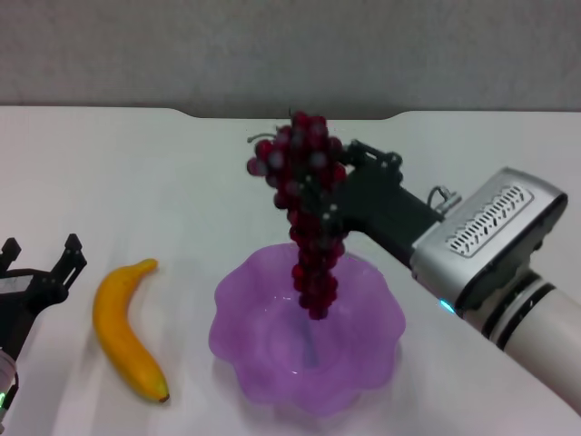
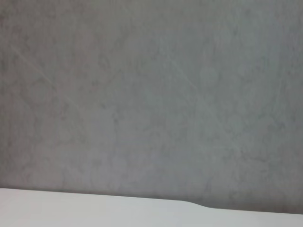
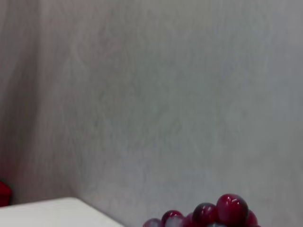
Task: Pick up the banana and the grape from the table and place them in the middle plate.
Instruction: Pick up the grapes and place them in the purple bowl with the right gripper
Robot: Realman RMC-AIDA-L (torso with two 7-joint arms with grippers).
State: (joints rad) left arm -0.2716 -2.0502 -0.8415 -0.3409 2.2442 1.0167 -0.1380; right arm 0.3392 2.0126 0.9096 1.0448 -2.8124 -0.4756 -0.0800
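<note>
My right gripper should set the grape free inside the middle plate. The grape now dangles just above that plate. It will let go on the plate's side (image 1: 337,321) away from the banana.
The grape (image 1: 304,213), a long dark red-purple bunch, hangs from my right gripper (image 1: 329,195), which is shut on its upper part. Its lower end dangles just above the middle plate (image 1: 363,359), a translucent purple bowl with a wavy rim near the table's front. The top of the grape also shows in the right wrist view (image 3: 213,215). The banana (image 1: 127,331), yellow-orange with a dark tip, lies on the table (image 1: 136,182) left of the plate. My left gripper (image 1: 41,263) is open at the left edge, just left of the banana.
The white table ends at a notched far edge (image 1: 290,115) with a grey wall behind. The left wrist view shows only that wall and the table edge (image 2: 142,208). A small red thing (image 3: 4,193) shows at the right wrist view's edge.
</note>
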